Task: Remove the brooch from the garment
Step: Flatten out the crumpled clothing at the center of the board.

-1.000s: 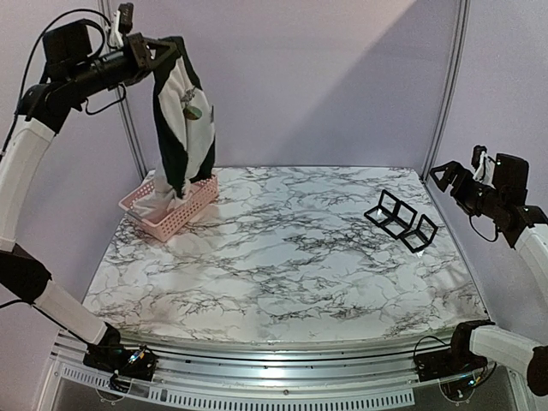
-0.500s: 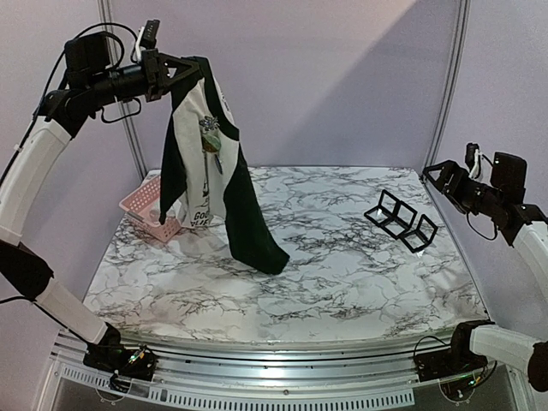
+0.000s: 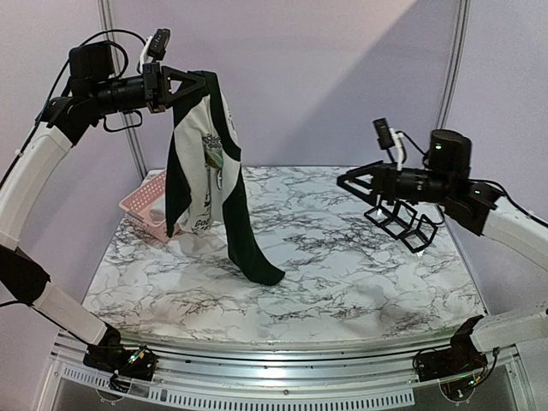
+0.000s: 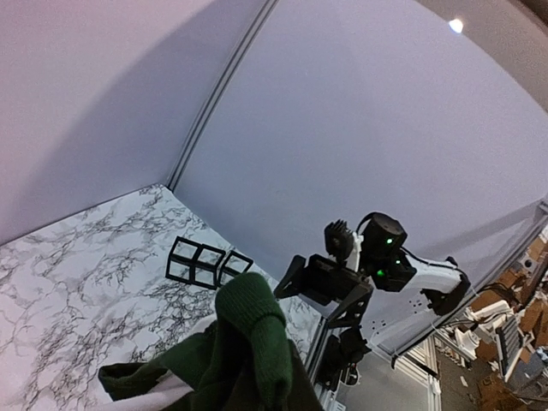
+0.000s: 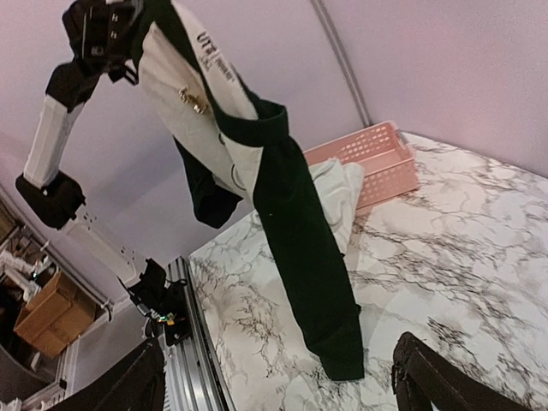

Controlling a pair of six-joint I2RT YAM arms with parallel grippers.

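Observation:
The robot's right gripper needs to next move to the middle of the garment's trailing green sleeve (image 3: pixel 238 221) (image 5: pixel 301 250) and close there, because that spreads the white chest open.
The garment (image 3: pixel 199 175), a white T-shirt with dark green sleeves, hangs high over the table's left side. My left gripper (image 3: pixel 195 84) is shut on its bunched top. One green sleeve (image 5: pixel 312 274) trails down until its end rests on the marble. The brooch (image 5: pixel 195 103), small and golden, is pinned on the white chest; from above the brooch (image 3: pixel 213 151) is a small dark-grey spot. In the left wrist view green cloth (image 4: pixel 255 334) hides the fingers. My right gripper (image 3: pixel 349 187) stands open in mid-air right of the shirt, pointing at it, with nothing between its fingers (image 5: pixel 432 381).
A pink basket (image 3: pixel 144 205) with white cloth in it stands at the back left, behind the shirt; the right wrist view shows the basket (image 5: pixel 368 158) too. Black wire cube frames (image 3: pixel 402 221) lie at the back right, under the right arm. A metal rail (image 3: pixel 274 377) lines the near edge.
The left arm has swung the garment out of the basket and rightward, so a sleeve now touches the table. The right arm has come in from the right edge toward the shirt.

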